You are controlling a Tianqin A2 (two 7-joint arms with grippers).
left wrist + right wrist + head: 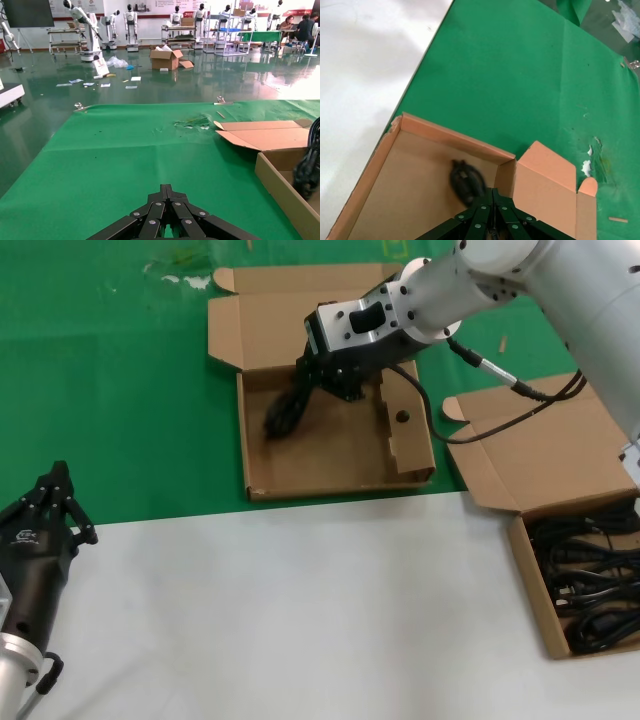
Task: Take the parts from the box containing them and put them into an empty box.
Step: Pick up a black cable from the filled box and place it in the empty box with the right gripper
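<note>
The black power cord bundle, which now dangles into that box, will be let go by my right gripper on the middle of the holed cardboard box's bare bottom (312,427) (454,199).
The holed cardboard box (340,486) lies open on the green mat, with a round hole in its side flap (402,416). My right gripper (304,376) hangs over the box's far left corner, shut on a black power cord bundle (284,412) that dangles into the box. In the right wrist view the shut fingertips (492,191) sit over the blurred bundle (465,181) near the box corner. The plain-lidded box (528,570) at the right edge holds several black cords (590,580). My left gripper (60,486) is shut and parked at the lower left, empty.
The white table surface (300,610) fills the front; the green mat (120,400) covers the back. The holed box's lid (270,320) lies open away from me. In the left wrist view the shut gripper (166,189) faces the mat, with the box wall (280,186) beside it.
</note>
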